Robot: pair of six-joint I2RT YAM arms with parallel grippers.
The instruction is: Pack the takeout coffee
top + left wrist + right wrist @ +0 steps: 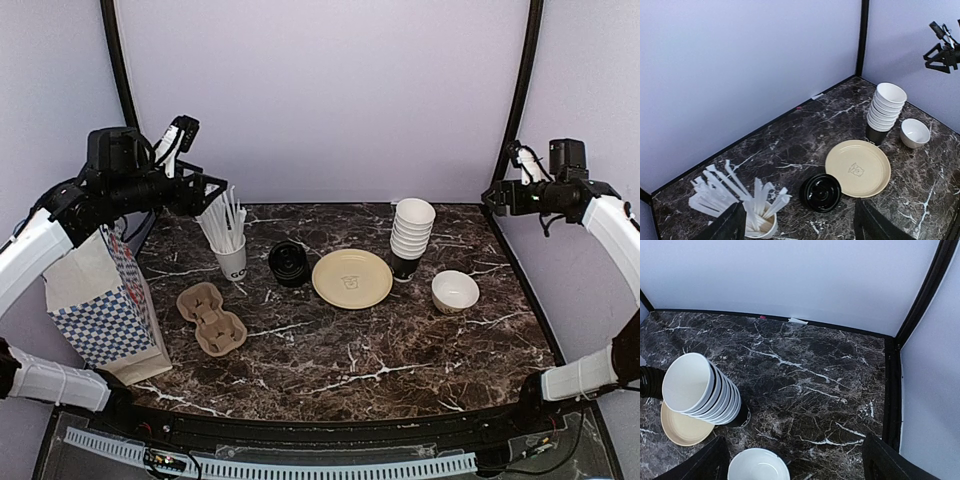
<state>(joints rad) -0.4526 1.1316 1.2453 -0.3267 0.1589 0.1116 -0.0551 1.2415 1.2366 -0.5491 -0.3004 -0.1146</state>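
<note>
The top paper cup of the stack is next for my right gripper, which should move there and close on the cup's rim (426, 223) (700, 406) facing the small white bowl.
Several white paper cups stand nested in one stack (412, 236), black at the bottom, at the back right of the marble table; the stack also shows in the left wrist view (884, 111) and the right wrist view (702, 389). A pile of round black lids (290, 264) sits left of it, also in the left wrist view (820, 192). My left gripper (203, 190) is raised above the back left, open and empty (800, 227). My right gripper (498, 197) is raised at the back right, open and empty (797, 465).
A white cup of white straws (228, 245) stands back left. A beige plate (352, 278) lies between lids and cups. A small white bowl (455, 291) is at the right. A brown cardboard cup carrier (211, 318) and a blue-checked paper bag (100, 300) stand at the left.
</note>
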